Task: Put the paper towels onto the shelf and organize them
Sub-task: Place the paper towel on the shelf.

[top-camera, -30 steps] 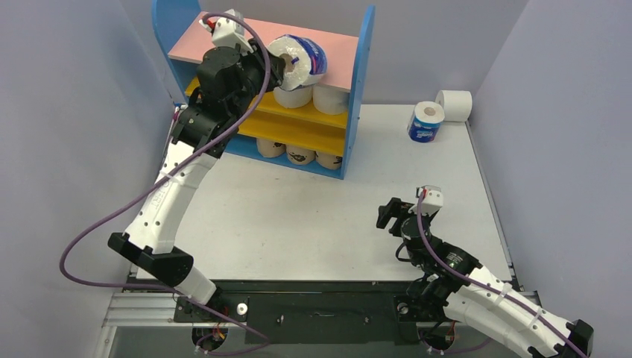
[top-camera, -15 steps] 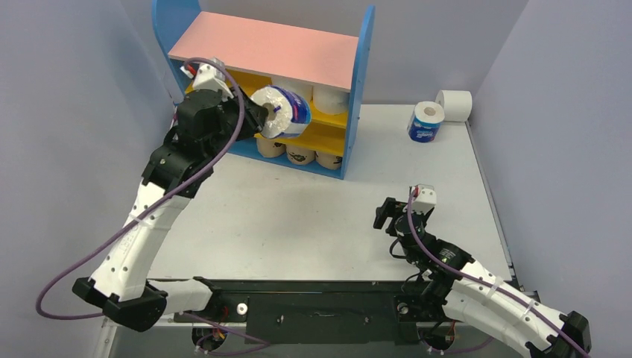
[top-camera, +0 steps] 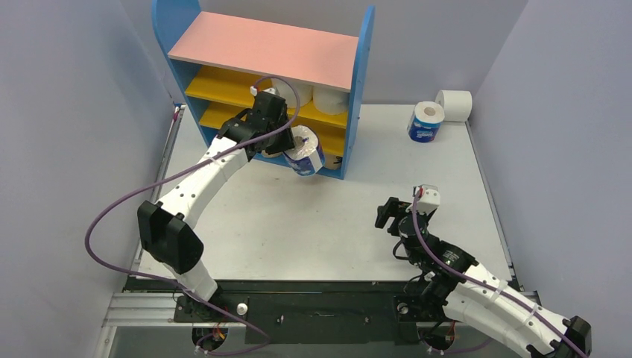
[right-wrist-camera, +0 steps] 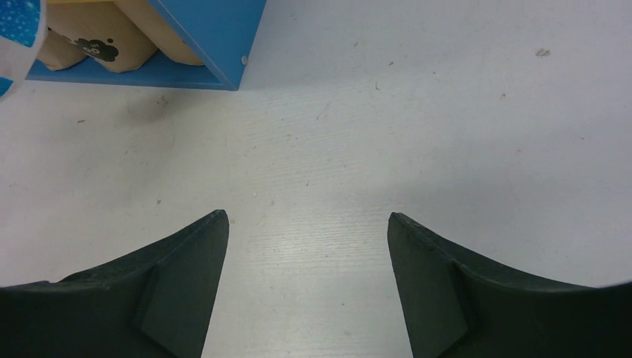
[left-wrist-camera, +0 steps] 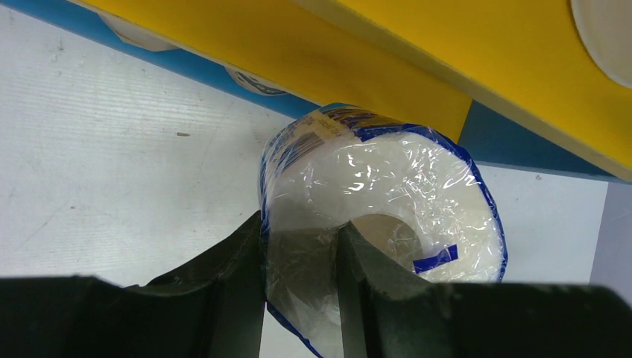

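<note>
The blue-wrapped roll in my left gripper, now in front of the lower levels, will be let go on the lower yellow board [top-camera: 320, 142] [left-wrist-camera: 425, 108], below the white rolls.
My left gripper [top-camera: 292, 143] is shut on a blue-wrapped paper towel roll [top-camera: 305, 151], one finger in its core and one outside. It holds the roll in the air in front of the shelf's [top-camera: 261, 48] lower levels. The left wrist view shows the roll [left-wrist-camera: 387, 179] pinched in the left gripper [left-wrist-camera: 302, 224], just below a yellow shelf board [left-wrist-camera: 373, 52]. Two white rolls stand on the upper yellow shelf. Tan printed rolls [right-wrist-camera: 97, 41] sit on the blue base. Another blue-wrapped roll [top-camera: 425, 123] and a white roll [top-camera: 454, 104] rest at the table's far right. My right gripper [top-camera: 389, 215] hovers open and empty over bare table [right-wrist-camera: 307, 216].
Grey walls close in the table on the left, back and right. The shelf's blue side panel [top-camera: 359, 89] stands between the shelf bays and the two loose rolls. A purple cable [top-camera: 112, 216] loops off the left arm.
The left arm has carried the blue-wrapped roll down from the pink top board to in front of the lower shelves. The right gripper has hardly moved.
</note>
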Robot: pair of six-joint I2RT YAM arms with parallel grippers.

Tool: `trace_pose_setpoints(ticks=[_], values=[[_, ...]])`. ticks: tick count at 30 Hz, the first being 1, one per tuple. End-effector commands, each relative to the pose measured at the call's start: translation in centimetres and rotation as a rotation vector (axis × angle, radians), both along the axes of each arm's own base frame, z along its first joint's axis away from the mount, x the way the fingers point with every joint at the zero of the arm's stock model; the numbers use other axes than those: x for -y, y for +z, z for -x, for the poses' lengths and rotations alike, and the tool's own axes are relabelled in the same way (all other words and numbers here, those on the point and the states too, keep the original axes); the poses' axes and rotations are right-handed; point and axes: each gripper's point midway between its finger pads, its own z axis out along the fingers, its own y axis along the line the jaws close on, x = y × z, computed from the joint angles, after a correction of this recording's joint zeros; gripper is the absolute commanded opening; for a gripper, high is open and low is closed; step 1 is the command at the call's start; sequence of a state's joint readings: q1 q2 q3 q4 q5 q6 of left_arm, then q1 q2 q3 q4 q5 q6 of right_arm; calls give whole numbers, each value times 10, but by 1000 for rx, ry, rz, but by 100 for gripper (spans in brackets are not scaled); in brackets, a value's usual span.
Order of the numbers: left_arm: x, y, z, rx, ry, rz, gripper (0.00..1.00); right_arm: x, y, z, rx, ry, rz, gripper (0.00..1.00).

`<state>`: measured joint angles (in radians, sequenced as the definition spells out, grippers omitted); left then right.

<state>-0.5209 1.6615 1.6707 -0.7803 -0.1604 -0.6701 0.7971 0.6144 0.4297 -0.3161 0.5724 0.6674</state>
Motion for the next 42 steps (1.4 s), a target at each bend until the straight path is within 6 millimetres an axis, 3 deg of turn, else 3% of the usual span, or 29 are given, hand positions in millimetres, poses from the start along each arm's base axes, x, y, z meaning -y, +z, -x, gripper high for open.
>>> trace_pose_setpoints(ticks=[1,10,25,31,42], values=[[7,42,-23,104,40,86,25,4,22,-5,51,-40,-43,73],[10,35,-47,109,131,104,26,6,24,-4,59,-48,-52,73],[14,36,-65,129,243,172,35,11,24,-4,60,-66,-41,73],[28,34,-66,130,248,223,41,10,25,-5,57,-64,-34,73],[53,37,-62,153,212,312,42,12,25,-5,59,-70,-31,73]])
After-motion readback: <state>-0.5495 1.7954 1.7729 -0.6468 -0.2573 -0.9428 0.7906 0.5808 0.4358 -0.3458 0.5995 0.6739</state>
